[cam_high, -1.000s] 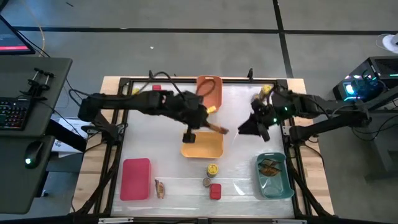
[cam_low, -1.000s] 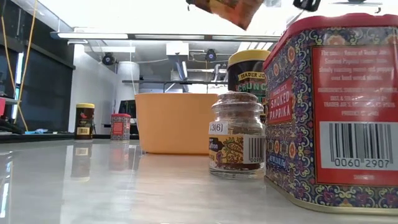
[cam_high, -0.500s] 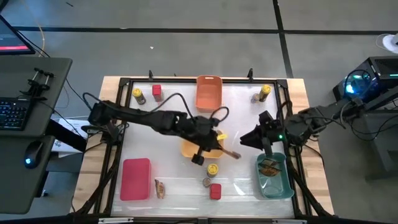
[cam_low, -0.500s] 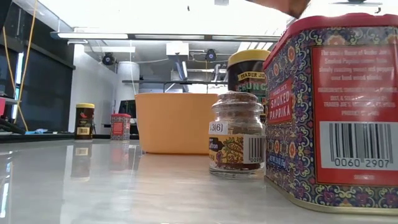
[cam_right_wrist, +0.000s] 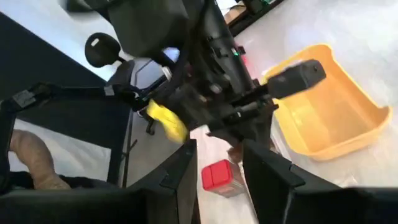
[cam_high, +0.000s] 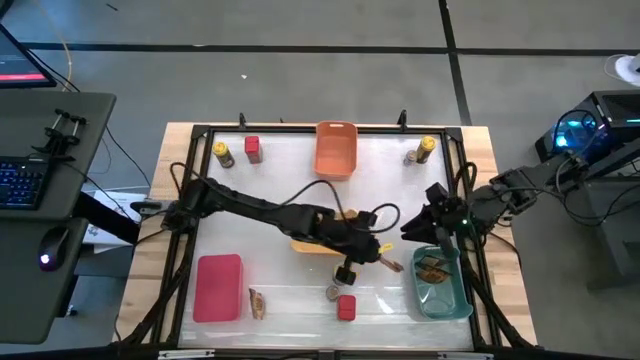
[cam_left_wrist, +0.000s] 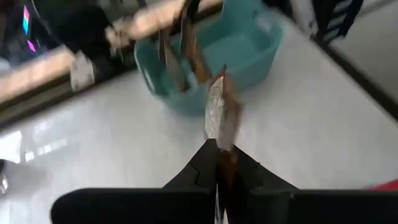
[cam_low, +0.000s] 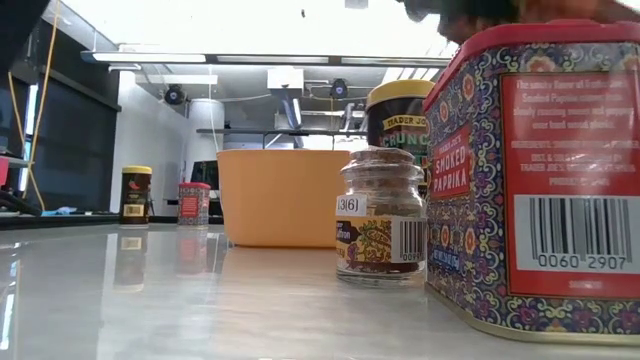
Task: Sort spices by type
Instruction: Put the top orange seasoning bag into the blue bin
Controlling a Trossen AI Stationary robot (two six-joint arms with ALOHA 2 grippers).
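Observation:
I should release the brownish packet on the table [cam_high: 369, 249] with my left gripper, beside the yellow bin, toward the teal bin.
My left gripper [cam_high: 378, 258] reaches across the table and is shut on a flat brownish packet [cam_left_wrist: 217, 115], just left of the teal bin [cam_high: 455, 298]. The bin holds other packets [cam_high: 432, 268]. My right gripper [cam_high: 415, 232] is open and empty, above the teal bin's far end. On the near table stand a red tin [cam_high: 346, 307], a grey-brown jar [cam_high: 332, 293] and a loose packet [cam_high: 257, 303]. A yellow-lidded jar [cam_low: 400, 110] stands behind the grey-brown jar [cam_low: 380, 215]. At the far edge stand yellow-lidded jars [cam_high: 222, 153] [cam_high: 427, 148] and a red tin [cam_high: 252, 148]. My left gripper pinches the packet by its near end [cam_left_wrist: 221, 149] between its two fingers. The fingers come from the table's left, slanting down. The packet sticks out ahead of the fingertips on edge, lifted clear of the table, its free end [cam_high: 393, 266] toward the teal bin.
The yellow bin [cam_high: 312, 243] lies under my left arm at mid-table. The orange bin [cam_high: 336, 150] is at the far middle and the red bin [cam_high: 220, 288] at the near left. A black frame edges the table. The right arm's fingers [cam_right_wrist: 186, 180] point toward my left arm.
My left gripper has carried the packet from above the yellow bin toward the table's right and near edges, up to the teal bin. My right gripper has drawn back toward the near edge and now stands over the teal bin's far end.

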